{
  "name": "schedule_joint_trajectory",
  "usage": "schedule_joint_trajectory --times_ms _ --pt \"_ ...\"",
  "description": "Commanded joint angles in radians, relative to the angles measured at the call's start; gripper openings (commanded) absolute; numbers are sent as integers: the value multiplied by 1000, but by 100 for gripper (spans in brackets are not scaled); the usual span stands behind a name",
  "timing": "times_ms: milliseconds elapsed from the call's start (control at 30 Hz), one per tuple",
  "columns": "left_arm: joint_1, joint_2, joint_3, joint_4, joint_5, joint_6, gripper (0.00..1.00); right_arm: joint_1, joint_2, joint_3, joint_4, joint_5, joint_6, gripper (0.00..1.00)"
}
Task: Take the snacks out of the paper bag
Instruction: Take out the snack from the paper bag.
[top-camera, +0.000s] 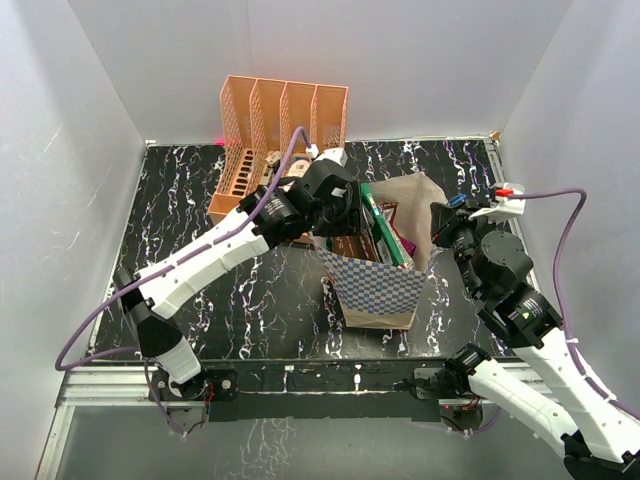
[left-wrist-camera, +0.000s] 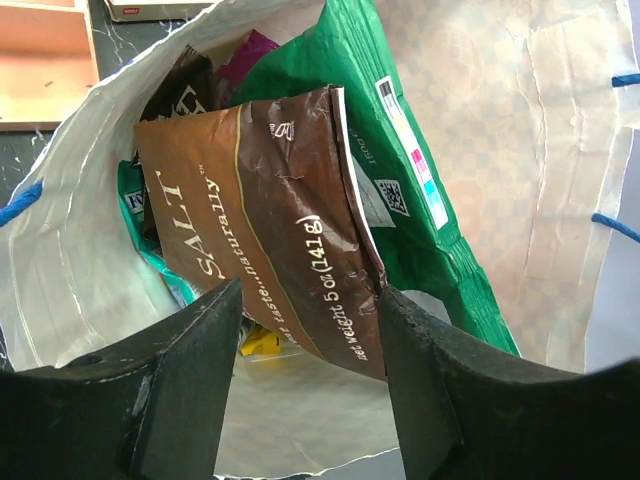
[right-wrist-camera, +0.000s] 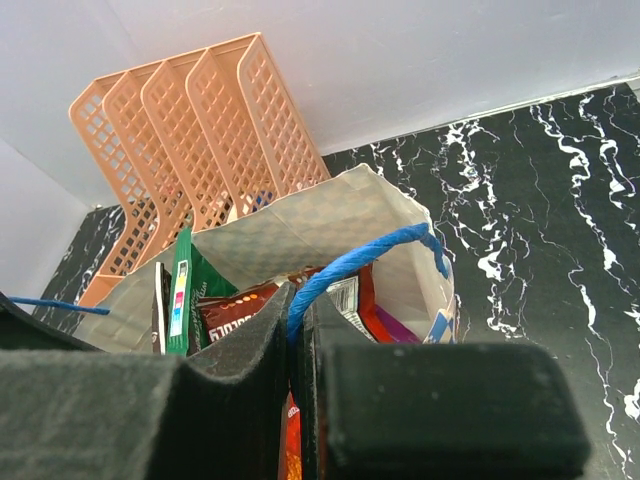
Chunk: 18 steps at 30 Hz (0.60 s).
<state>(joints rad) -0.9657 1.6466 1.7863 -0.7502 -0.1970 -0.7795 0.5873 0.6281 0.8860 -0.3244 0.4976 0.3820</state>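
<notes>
My left gripper needs to move across from over the brown packet's printed front and pinch the packet's sealed edge (left-wrist-camera: 358, 205) before it lifts the packet out.
The blue-and-white checkered paper bag (top-camera: 380, 288) stands open at mid-table. My left gripper (top-camera: 345, 212) is at its mouth. In the left wrist view the left gripper (left-wrist-camera: 308, 290) is open, and its jaws straddle the lower edge of the dark brown "Sea Salt" packet (left-wrist-camera: 270, 220). A green packet (left-wrist-camera: 400, 150), a purple one (left-wrist-camera: 245, 55) and a bit of yellow (left-wrist-camera: 260, 343) lie around it inside the cream bag wall (left-wrist-camera: 520, 120). My right gripper (top-camera: 447, 225) (right-wrist-camera: 303, 300) is shut on the bag's blue handle (right-wrist-camera: 370, 255). Red (right-wrist-camera: 240, 310), green (right-wrist-camera: 190, 290) and purple (right-wrist-camera: 400, 325) packets show below it.
The orange perforated file rack (top-camera: 280, 125) stands just behind and left of the bag; it also shows in the right wrist view (right-wrist-camera: 190, 130). White walls close in the black marbled table (top-camera: 180, 230) on three sides.
</notes>
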Motion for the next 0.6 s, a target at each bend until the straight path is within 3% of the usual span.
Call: schedule_joint_trajectory --times_ms 0,100,233,567 --pt "-7 -33 -20 12 -57 31 55 4 -2 19 102 -28 -21 7" --pt "-9 -16 -24 25 -30 32 63 4 5 19 102 -37 -29 7" --pt "-13 8 -27 23 -42 32 65 4 0 18 97 -39 -23 7" --pt "-44 92 60 24 -20 50 80 4 -11 23 84 -56 -19 7"
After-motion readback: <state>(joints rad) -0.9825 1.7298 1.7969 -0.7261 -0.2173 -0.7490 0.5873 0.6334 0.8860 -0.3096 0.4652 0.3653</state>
